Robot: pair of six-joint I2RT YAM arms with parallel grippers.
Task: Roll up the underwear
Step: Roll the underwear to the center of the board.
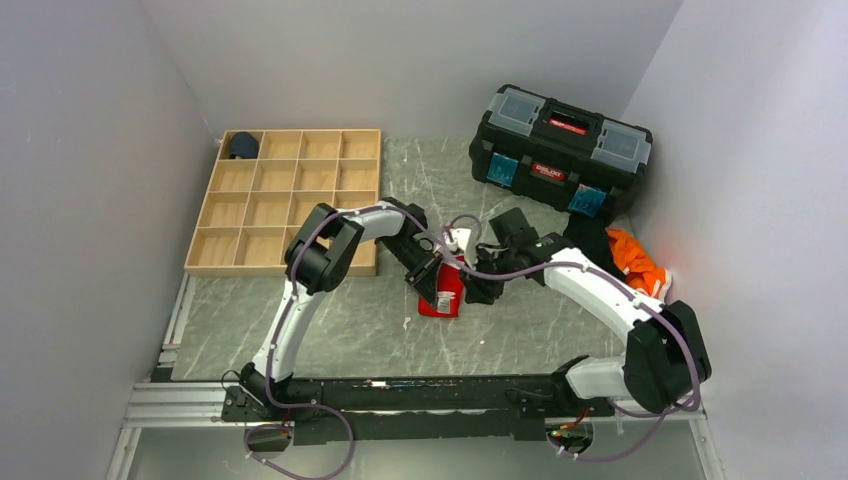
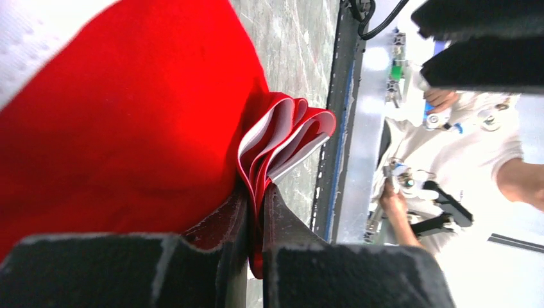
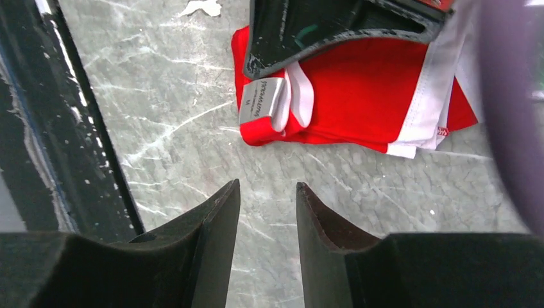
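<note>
The grey end of the underwear's fold hangs open and loose beside my left gripper. Next, my right gripper pinches that grey end (image 3: 260,100) before my left gripper opens.
The red underwear (image 1: 447,290) with white trim lies folded on the grey marble table (image 1: 340,320) at the centre. In the left wrist view the red fabric (image 2: 128,128) fills the left half of the frame and its folded edge (image 2: 282,138) is pinched between the jaws. My left gripper (image 1: 432,272) is shut on that edge. My right gripper (image 3: 267,187) is open and empty, just beside the underwear (image 3: 359,96), with bare table between its fingers. In the top view it (image 1: 480,290) sits at the garment's right side.
A wooden compartment tray (image 1: 285,200) stands at the back left with a dark navy bundle (image 1: 241,146) in its far corner cell. A black toolbox (image 1: 560,150) is at the back right. Orange cloth (image 1: 640,262) and black cloth (image 1: 592,240) lie by the right wall.
</note>
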